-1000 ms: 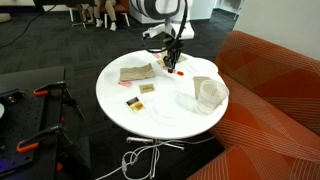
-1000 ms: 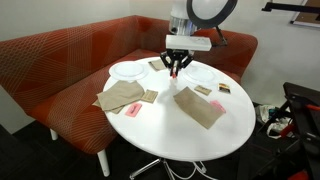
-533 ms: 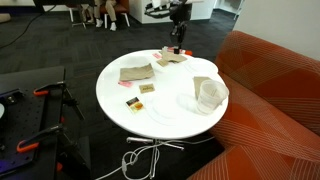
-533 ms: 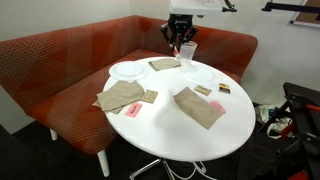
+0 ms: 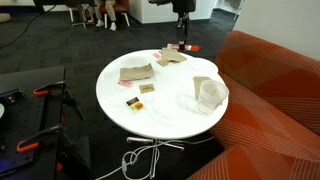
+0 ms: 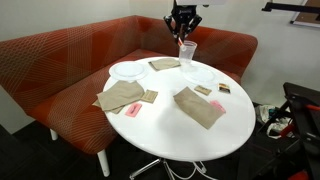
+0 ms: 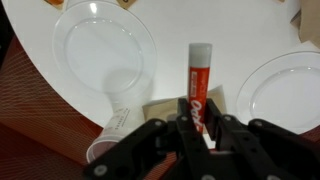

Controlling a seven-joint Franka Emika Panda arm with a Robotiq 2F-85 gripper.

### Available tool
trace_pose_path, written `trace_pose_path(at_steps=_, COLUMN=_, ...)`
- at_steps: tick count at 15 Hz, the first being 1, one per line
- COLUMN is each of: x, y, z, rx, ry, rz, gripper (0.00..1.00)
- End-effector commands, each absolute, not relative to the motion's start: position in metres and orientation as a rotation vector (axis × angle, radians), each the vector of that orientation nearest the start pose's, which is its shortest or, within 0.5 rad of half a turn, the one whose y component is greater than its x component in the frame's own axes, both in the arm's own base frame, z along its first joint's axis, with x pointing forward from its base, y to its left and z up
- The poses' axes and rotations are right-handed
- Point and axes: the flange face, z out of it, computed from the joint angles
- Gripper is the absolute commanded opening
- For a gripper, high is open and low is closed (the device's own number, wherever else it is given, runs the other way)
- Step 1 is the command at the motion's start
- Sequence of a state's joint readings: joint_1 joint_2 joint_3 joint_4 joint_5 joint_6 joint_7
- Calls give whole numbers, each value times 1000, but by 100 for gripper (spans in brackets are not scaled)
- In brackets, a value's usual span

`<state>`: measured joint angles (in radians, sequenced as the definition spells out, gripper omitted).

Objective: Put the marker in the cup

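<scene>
The off-white tapered cup [image 5: 213, 95] [image 7: 116, 132] is at the table's edge near the red sofa. Next, my gripper releases the red marker, now raised high above the table, inside it.
My gripper [image 7: 200, 128] is shut on the red marker [image 7: 200, 75], which has a whitish section and sticks out sideways from the fingers. In both exterior views the gripper [image 5: 182, 28] [image 6: 183, 24] is raised well above the far part of the round white table [image 6: 175, 135]. The off-white tapered cup [image 6: 187, 52] stands by a plate just below the gripper. It also shows in an exterior view [image 5: 207, 94] and, below and to the left of the marker, in the wrist view [image 7: 112, 128].
Two white plates [image 7: 100, 50] [image 7: 285, 90] flank the cup. Beige cloth pieces [image 6: 120, 96] [image 6: 198, 106] [image 6: 165, 64] and small items [image 6: 131, 111] [image 6: 225, 88] lie on the table. A red sofa [image 6: 60, 60] wraps round the table's far side.
My gripper has risen from the tabletop with the marker in it and now hangs off to one side of the cup.
</scene>
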<state>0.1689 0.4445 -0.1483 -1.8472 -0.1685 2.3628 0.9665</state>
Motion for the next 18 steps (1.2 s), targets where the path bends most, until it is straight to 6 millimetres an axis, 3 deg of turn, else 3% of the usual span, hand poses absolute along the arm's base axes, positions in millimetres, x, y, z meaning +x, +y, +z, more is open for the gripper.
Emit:
trace_pose_path(at_steps=1, x=650, y=19, z=291, rx=-3003, ry=1319, rz=-303, gripper=5)
trace_pose_path(at_steps=11, x=661, y=-6, z=285, rx=-2992, ry=1552, rz=-1157, gripper=5)
trace_pose_path(at_steps=18, x=653, y=-10, z=274, rx=-2733, ry=1733, rz=-1790, gripper=5)
